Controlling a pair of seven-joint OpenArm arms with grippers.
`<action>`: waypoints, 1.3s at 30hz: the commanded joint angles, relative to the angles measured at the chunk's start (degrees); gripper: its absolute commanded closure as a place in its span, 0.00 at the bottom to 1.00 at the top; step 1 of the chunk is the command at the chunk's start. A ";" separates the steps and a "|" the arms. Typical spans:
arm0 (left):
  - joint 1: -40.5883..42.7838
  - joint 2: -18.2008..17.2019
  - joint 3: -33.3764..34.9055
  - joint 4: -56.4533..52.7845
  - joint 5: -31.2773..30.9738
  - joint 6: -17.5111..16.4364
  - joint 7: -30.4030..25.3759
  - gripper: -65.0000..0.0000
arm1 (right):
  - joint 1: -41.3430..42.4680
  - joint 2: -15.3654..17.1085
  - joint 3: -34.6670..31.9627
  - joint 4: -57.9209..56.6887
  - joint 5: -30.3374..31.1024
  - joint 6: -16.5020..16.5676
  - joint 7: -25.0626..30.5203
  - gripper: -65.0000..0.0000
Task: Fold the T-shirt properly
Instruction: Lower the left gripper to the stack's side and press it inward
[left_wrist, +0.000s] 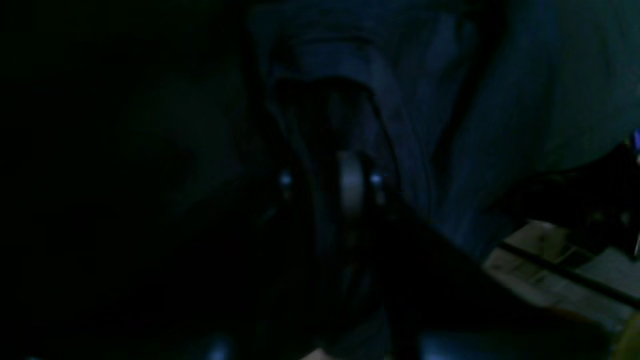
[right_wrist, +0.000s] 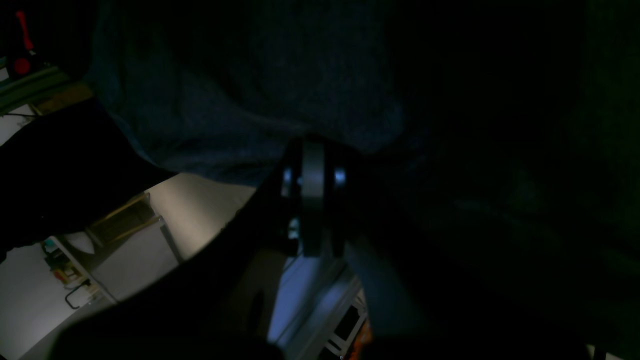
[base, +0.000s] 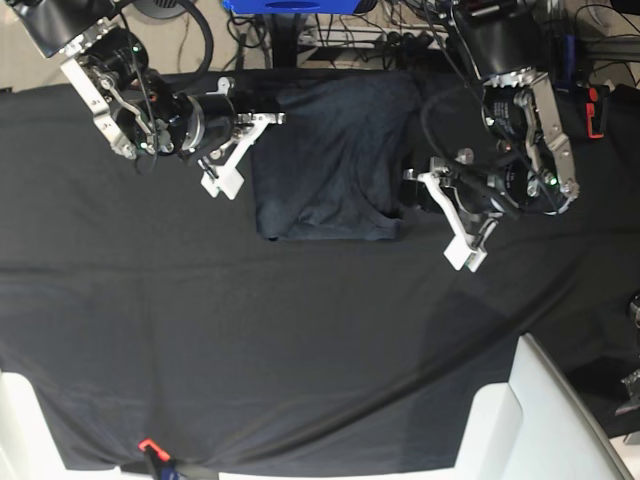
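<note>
The T-shirt's top layer ends short of the bottom layer at the T-shirt's corner, so the robot's left gripper needs to grab the upper layer's edge (base: 378, 214) and pull it over.
The dark slate-grey T-shirt (base: 330, 160) lies as a folded rectangle on the black tablecloth (base: 300, 330) at the back centre. My right gripper (base: 275, 118) reaches its upper left edge. In the right wrist view the fingers (right_wrist: 312, 170) are pressed together and their tips are buried in the T-shirt's (right_wrist: 240, 90) bunched edge. My left gripper (base: 408, 190) is at the shirt's lower right corner. The left wrist view is very dark. In it the left gripper (left_wrist: 327, 125) sits against a ridge of T-shirt cloth (left_wrist: 415, 100), and the jaw gap cannot be made out.
A white moulded part (base: 520, 420) juts in at the front right, and another white piece (base: 25, 430) at the front left. Cables and a blue object (base: 290, 6) line the back edge. A red item (base: 597, 110) sits at the far right.
</note>
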 joint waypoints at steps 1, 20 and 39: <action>-1.52 -0.10 -0.06 0.45 -1.49 0.51 -1.88 0.87 | 0.68 0.19 0.25 0.96 0.46 0.16 0.12 0.97; -8.11 -0.45 0.03 -9.05 -1.31 2.09 -3.90 0.51 | 1.48 0.19 -0.19 0.87 0.46 0.16 0.03 0.97; -9.61 -0.54 0.03 -16.26 -1.40 2.09 -7.95 0.98 | 2.27 0.19 -0.19 0.78 0.46 0.16 0.03 0.97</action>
